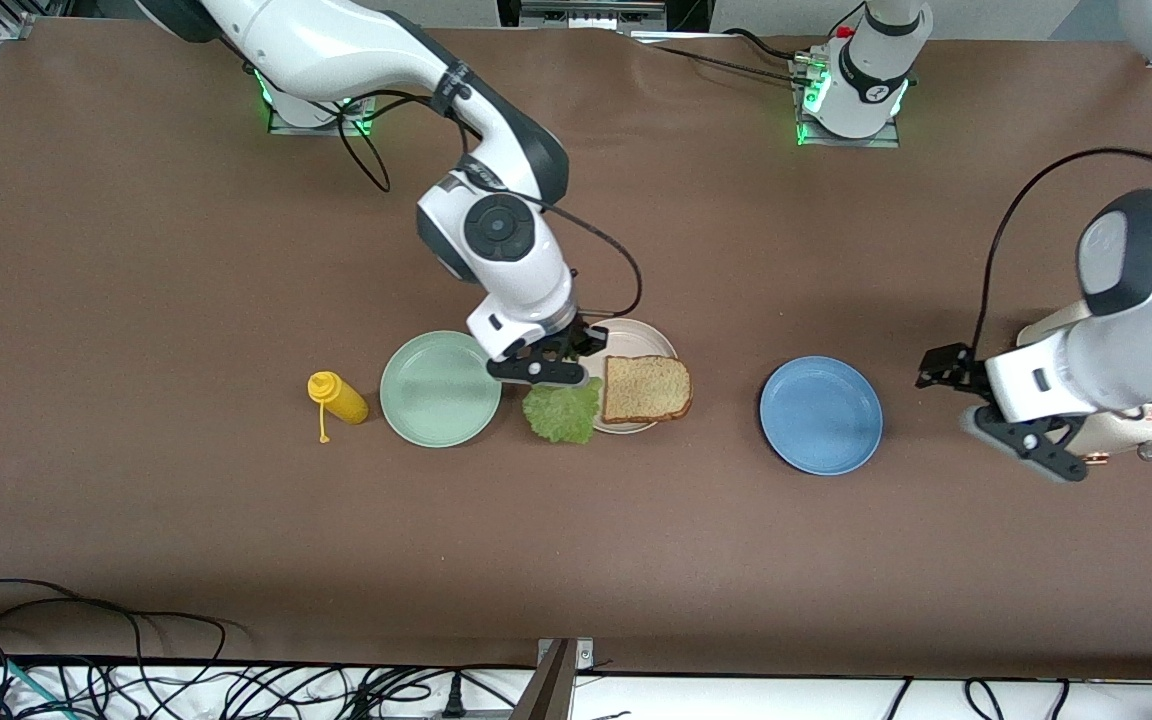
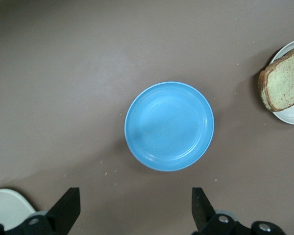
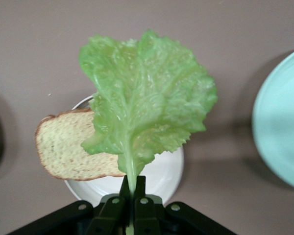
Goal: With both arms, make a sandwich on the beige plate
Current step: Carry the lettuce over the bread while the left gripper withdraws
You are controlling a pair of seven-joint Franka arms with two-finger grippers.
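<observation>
Next, my right gripper lets go of the green lettuce leaf so that it lies on top of the brown bread slice (image 1: 647,397) (image 3: 79,140).
One slice of brown bread (image 1: 646,388) lies on the beige plate (image 1: 636,333); a second slice is not in view. My right gripper (image 1: 558,368) is shut on the stem of the green lettuce leaf (image 1: 563,412), over the plate's edge beside the bread. In the right wrist view the leaf (image 3: 147,103) hangs from the shut gripper (image 3: 132,193) over the bread (image 3: 68,147) and the plate (image 3: 159,178). My left gripper (image 1: 986,412) is open and empty, high over the table beside the blue plate; its fingers (image 2: 68,208) stand wide apart.
A mint-green plate (image 1: 441,388) sits beside the beige plate toward the right arm's end, with a yellow squeeze bottle (image 1: 338,397) lying beside it. A blue plate (image 1: 821,415) (image 2: 169,126) sits toward the left arm's end. A cream object (image 1: 1151,425) stands under the left arm.
</observation>
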